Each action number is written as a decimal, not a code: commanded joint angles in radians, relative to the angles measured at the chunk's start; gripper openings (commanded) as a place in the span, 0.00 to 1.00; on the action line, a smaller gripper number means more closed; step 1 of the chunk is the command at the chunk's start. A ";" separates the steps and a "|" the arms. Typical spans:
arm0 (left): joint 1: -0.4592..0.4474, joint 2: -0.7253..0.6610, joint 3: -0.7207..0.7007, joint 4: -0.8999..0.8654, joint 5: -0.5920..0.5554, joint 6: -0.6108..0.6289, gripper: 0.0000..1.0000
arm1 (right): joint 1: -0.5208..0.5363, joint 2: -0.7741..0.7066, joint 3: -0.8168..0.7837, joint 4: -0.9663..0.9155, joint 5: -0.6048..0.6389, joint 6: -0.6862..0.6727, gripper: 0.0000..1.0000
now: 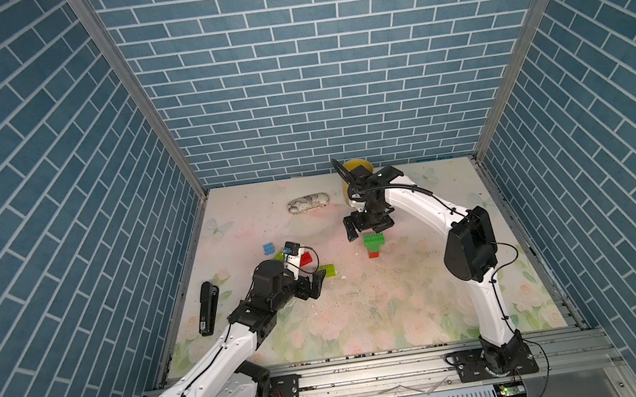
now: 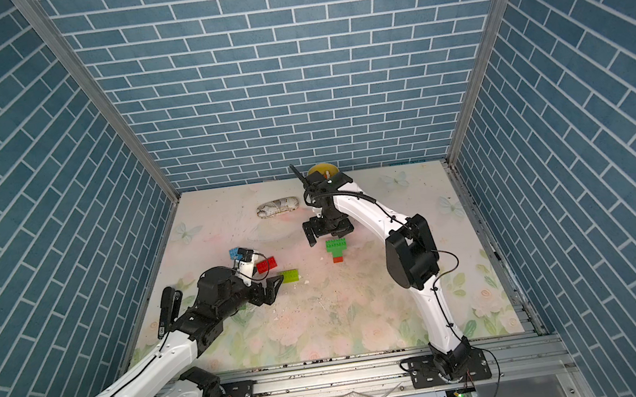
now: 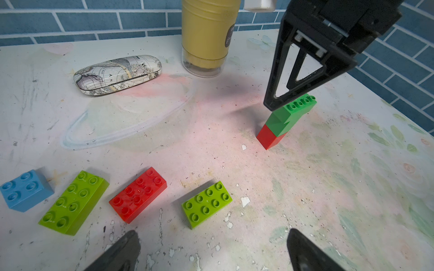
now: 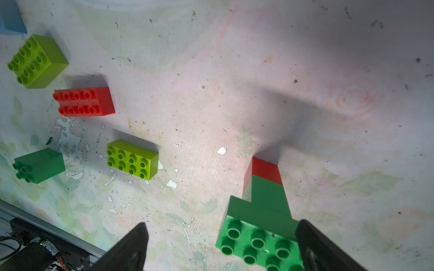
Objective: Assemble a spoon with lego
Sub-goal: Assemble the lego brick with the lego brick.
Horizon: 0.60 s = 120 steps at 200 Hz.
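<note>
The robot's right gripper will next move to the closer lime brick, the one nearest the spoon, and grip the brick's long sides [image 1: 327, 271] [image 4: 132, 159].
The partly built spoon [image 1: 374, 244] [image 2: 336, 249] stands upright mid-table: a red brick at the base, a green square on it and a green oblong on top [image 4: 258, 241]. My right gripper [image 1: 370, 231] [image 4: 222, 225] hovers open just over it, the top brick close to one finger and not clamped. Loose lego lies to the left: a light-blue square [image 3: 25, 190], two lime oblongs [image 3: 75, 201] [image 3: 206, 204], a red oblong [image 3: 138, 194] and a dark green square [image 4: 38, 165]. My left gripper [image 1: 315, 285] [image 3: 212, 232] stays open and empty near the closer lime brick.
A map-printed glasses case [image 1: 308, 203] [image 3: 117, 74] lies at the back. A yellow cup [image 3: 207, 35] stands by the back wall behind the right arm. A black stapler-like object [image 1: 207, 308] lies along the left edge.
</note>
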 commanded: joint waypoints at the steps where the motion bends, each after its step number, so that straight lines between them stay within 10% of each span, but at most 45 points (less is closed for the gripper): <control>1: -0.004 0.005 0.026 -0.019 -0.007 -0.003 0.99 | -0.004 -0.005 -0.011 -0.047 -0.003 0.002 0.99; 120: -0.004 0.011 0.032 -0.025 -0.010 -0.004 0.99 | -0.005 -0.030 -0.017 -0.039 0.026 0.016 0.99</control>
